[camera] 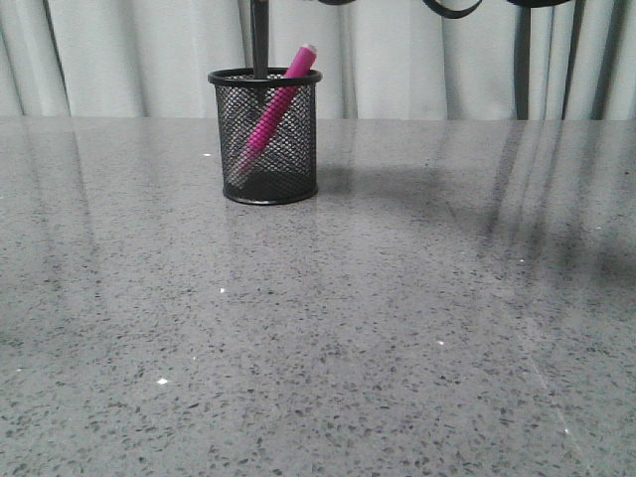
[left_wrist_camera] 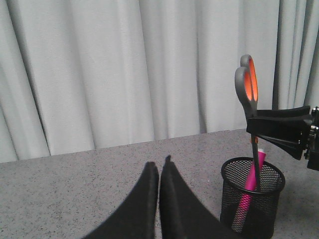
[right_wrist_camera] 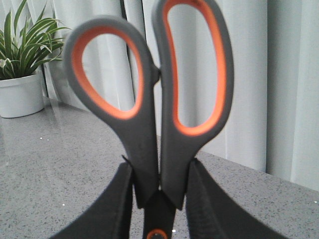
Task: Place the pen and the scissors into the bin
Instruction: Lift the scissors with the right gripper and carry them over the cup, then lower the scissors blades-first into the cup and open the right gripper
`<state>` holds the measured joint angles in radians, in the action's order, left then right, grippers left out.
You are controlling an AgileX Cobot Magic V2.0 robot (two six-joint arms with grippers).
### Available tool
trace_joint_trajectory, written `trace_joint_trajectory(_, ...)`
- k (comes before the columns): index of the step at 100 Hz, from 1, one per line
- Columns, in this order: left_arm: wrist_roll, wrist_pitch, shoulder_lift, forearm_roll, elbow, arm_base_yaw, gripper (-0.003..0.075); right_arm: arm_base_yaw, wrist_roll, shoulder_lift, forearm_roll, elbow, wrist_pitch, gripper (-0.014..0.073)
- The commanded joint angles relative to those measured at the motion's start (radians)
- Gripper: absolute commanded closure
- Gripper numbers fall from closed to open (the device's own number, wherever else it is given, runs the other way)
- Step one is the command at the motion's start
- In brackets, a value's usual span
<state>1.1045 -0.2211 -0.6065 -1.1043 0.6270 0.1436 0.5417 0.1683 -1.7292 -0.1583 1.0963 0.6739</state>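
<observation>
The robot's right gripper will let go of the scissors inside the black mesh bin [camera: 244, 88], beside the magenta pen, so they lean against the bin's rim.
The bin [camera: 298, 159], a black mesh cup, stands at the back left of the table. The magenta pen [camera: 276, 107] leans inside it, cap poking over the rim. The scissors [camera: 260, 40] hang upright above the bin, blade tips dipping past its rim. My right gripper [right_wrist_camera: 158, 172] is shut on the scissors [right_wrist_camera: 149, 114] just below the orange-lined handles. In the left wrist view the right gripper [left_wrist_camera: 259, 127] holds the scissors [left_wrist_camera: 247, 82] over the bin [left_wrist_camera: 269, 214] with the pen [left_wrist_camera: 249, 184] inside. My left gripper [left_wrist_camera: 159, 167] is shut on nothing, beside the bin and apart from it.
Grey curtains [camera: 417, 60] hang close behind the table's far edge. A potted plant in a white pot [right_wrist_camera: 20, 94] stands on the table in the right wrist view. The speckled grey tabletop [camera: 348, 328] stretches toward the front.
</observation>
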Motion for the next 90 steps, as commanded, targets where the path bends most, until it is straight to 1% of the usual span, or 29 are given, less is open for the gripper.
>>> trace_joint_trajectory(1,-0.007,0.031,0.0,-0.025,0.03,0.0,0.0742,0.0,-0.025,0.038,-0.006,0.028,0.104,0.0669)
trace_joint_trajectory(26,-0.007,0.031,0.0,-0.025,0.03,0.0,0.0742,0.0,-0.025,0.015,-0.006,0.028,0.098,0.0669)
trace_joint_trajectory(48,-0.007,0.031,0.0,-0.025,0.03,0.0,0.0742,0.0,-0.025,0.016,-0.008,0.028,0.039,0.0669)
trace_joint_trajectory(63,-0.007,0.031,0.0,-0.025,0.03,0.0,0.0742,0.0,-0.025,0.016,-0.049,0.028,0.018,0.0669)
trace_joint_trajectory(90,-0.007,0.031,0.0,-0.025,0.03,0.0,0.0742,0.0,-0.025,0.015,-0.049,0.028,-0.034,0.0669)
